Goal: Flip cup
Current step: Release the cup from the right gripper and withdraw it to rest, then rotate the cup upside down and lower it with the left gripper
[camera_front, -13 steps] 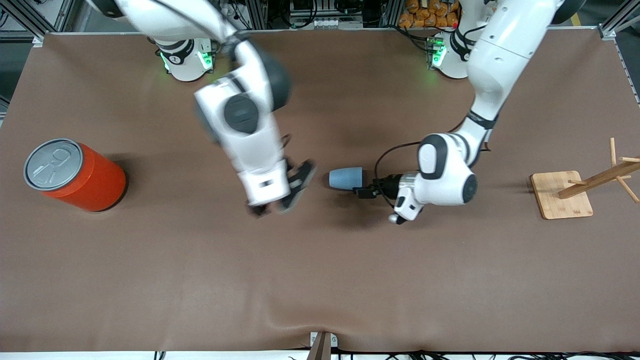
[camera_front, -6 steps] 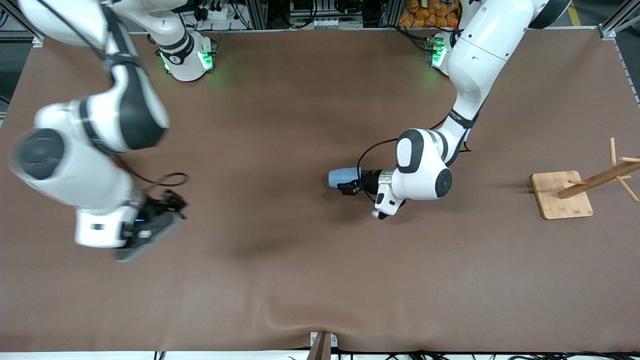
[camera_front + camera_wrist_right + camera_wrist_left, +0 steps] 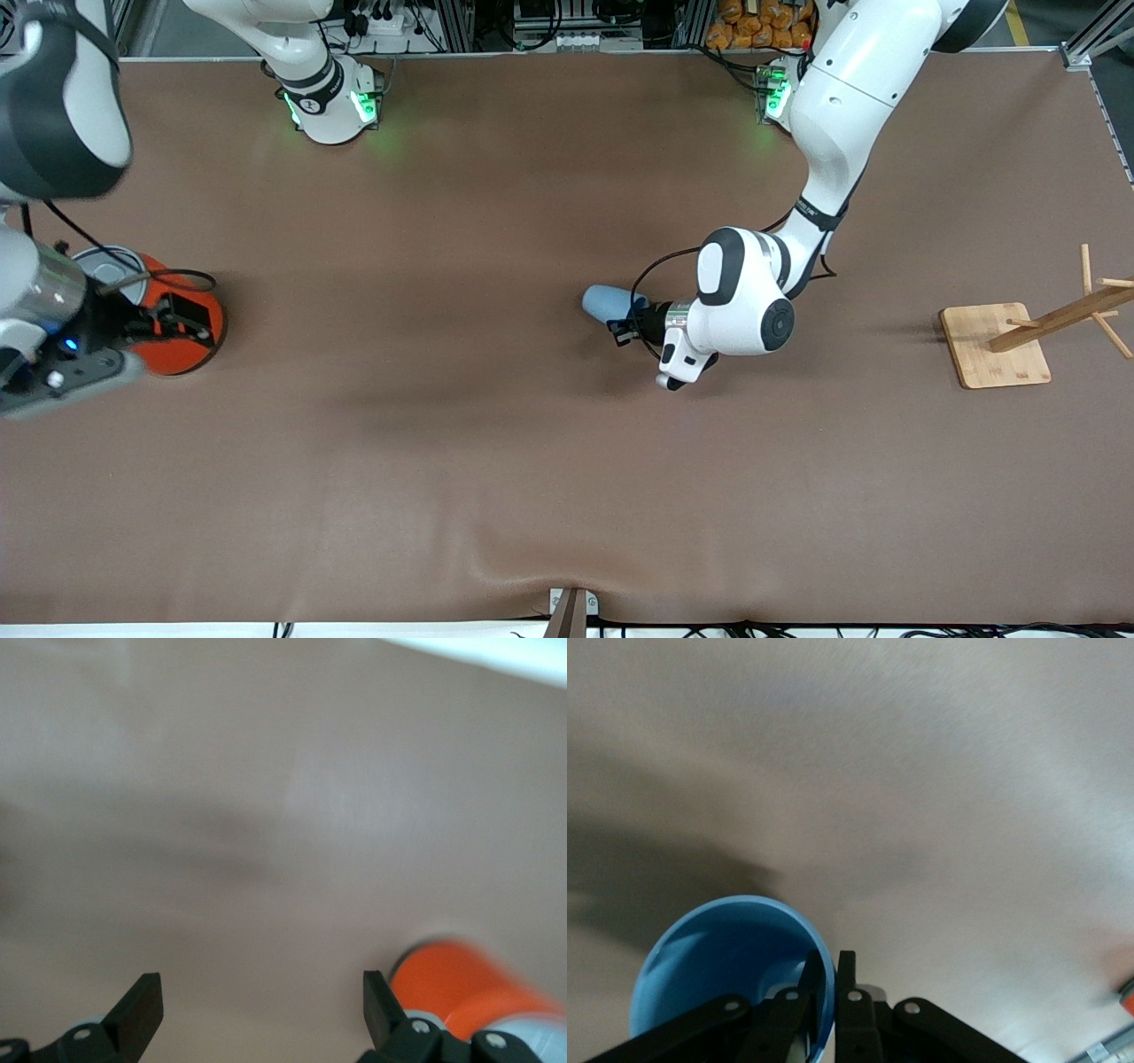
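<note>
My left gripper is to set the light-blue cup down and let go of it on the bare table (image 3: 784, 378) short of the square base of the wooden rack. The cup is now tilted near the table's middle.
The small light-blue cup (image 3: 604, 303) is near the middle of the table, tilted, with its closed end pointing away from my left gripper (image 3: 625, 322). That gripper is shut on the cup's rim. In the left wrist view one finger is inside the cup (image 3: 718, 966) and the other is outside, so my left gripper (image 3: 828, 973) pinches the wall. My right gripper (image 3: 182, 317) is open and empty over the orange can at the right arm's end of the table. The right wrist view shows it (image 3: 259, 1003) spread wide.
The large orange can (image 3: 182, 351) with a grey lid stands at the right arm's end and also shows in the right wrist view (image 3: 461, 985). A wooden rack on a square base (image 3: 992, 347) stands at the left arm's end.
My right arm has swung from the table's middle out over the orange can. My left gripper has moved onto the cup's rim, and the cup now tilts.
</note>
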Tool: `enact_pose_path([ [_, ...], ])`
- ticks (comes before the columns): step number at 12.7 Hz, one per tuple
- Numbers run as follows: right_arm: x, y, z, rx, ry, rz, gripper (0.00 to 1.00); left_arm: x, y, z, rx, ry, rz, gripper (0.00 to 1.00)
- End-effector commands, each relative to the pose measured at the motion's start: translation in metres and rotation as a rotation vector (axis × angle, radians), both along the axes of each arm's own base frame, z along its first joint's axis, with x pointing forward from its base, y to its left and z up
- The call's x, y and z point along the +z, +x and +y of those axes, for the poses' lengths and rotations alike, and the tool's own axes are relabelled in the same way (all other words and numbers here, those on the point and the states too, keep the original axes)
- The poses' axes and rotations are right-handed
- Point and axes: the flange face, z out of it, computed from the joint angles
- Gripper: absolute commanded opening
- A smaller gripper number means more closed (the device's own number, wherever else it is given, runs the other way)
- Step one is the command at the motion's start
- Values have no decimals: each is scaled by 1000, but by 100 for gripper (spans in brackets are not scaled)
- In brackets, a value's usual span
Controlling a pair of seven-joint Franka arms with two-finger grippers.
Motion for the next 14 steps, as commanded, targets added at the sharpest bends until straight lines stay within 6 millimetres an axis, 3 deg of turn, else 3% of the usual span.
enact_pose_path([
  [1,16,-43,1,-267,-6,35,100,42,18,5,-20,87,-95,0],
  [2,18,-57,-13,-311,-4,34,100,56,23,10,-25,123,-131,0],
  [4,18,-87,-42,-374,45,28,100,95,41,40,5,215,-212,0],
  [7,17,-112,-54,-393,45,40,100,137,56,79,36,418,-307,0],
  [8,23,-114,-49,-384,41,55,100,137,60,88,54,503,-335,0],
  [10,53,-96,-41,-358,33,-18,100,126,65,106,91,678,-388,0],
  [13,61,-91,-39,-361,12,12,100,110,84,149,154,791,-406,0],
  [14,65,-91,-42,-357,7,3,100,101,85,153,153,798,-395,0],
])
